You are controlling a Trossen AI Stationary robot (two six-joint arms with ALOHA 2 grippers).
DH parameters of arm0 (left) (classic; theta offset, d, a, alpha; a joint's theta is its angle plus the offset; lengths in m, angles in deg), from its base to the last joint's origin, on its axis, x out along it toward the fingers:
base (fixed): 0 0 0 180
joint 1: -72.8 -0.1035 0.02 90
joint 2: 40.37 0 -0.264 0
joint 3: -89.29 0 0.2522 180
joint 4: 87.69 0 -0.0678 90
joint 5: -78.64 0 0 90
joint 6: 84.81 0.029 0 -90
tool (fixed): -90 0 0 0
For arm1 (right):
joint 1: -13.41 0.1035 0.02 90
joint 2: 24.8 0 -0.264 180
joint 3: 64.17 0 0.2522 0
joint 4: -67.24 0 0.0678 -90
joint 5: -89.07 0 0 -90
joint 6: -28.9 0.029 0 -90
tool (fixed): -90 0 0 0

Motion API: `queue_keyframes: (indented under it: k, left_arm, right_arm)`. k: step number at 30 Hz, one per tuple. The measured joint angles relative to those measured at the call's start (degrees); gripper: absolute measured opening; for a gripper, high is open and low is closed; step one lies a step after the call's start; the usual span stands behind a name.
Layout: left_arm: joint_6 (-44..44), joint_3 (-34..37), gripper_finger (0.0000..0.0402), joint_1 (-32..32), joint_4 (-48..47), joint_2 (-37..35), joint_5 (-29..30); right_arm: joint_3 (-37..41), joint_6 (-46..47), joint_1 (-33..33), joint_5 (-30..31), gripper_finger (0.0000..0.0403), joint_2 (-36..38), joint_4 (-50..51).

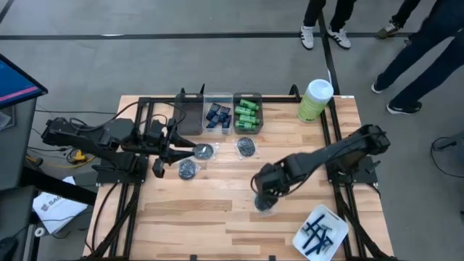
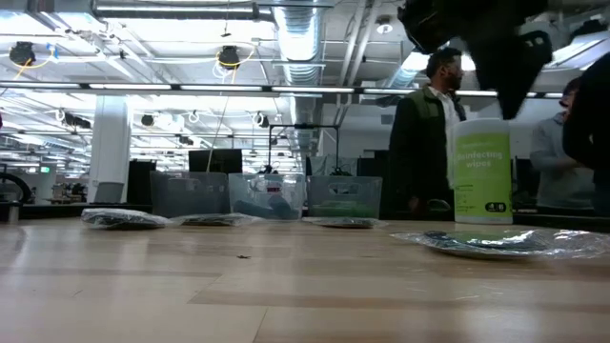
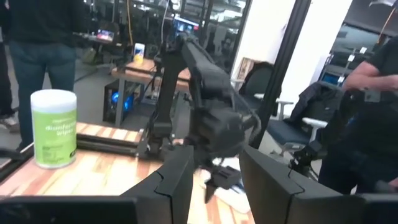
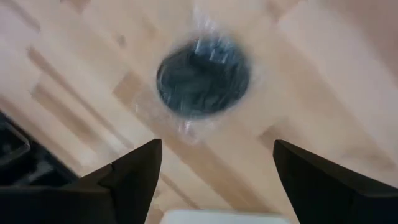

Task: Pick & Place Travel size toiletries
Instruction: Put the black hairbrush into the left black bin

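I need to use my right gripper to grab the round packet's clear plastic edge (image 1: 268,211) (image 4: 188,129), on the side toward the white tray with the blue razors.
A round dark grey crinkly packet (image 1: 264,206) lies flat on the wooden table; it also shows in the right wrist view (image 4: 202,78) and in the low view (image 2: 505,243). My right gripper (image 1: 263,196) hangs open above it, pointing down, its fingers (image 4: 140,165) clear of it on either side. Three more packets (image 1: 205,151) (image 1: 246,146) (image 1: 188,169) lie near the far middle. My left gripper (image 1: 181,151) is open and empty at the left, pointing level toward the table's right, beside those packets.
Three clear bins stand at the far edge: one empty (image 1: 190,114), one with navy tubes (image 1: 217,114), one with green bottles (image 1: 247,114). A tall green canister (image 1: 314,100) stands far right. A white tray with blue razors (image 1: 319,232) sits near right. People stand beyond the table.
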Motion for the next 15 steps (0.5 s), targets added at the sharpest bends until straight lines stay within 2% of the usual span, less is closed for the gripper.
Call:
queue_keyframes:
  k: [10, 15]
  left_arm:
    - [0.0, 0.0, 0.0127, 0.0, -0.1, -1.3, 0.0]
    - [0.0, 0.0, 0.0127, 0.0, -0.9, -1.3, 0.0]
  right_arm:
    - [0.0, 0.7, 4.6, -4.4, 0.0300, -11.0, -6.1]
    - [2.8, 2.6, 5.4, -6.6, 0.0300, -13.0, -11.2]
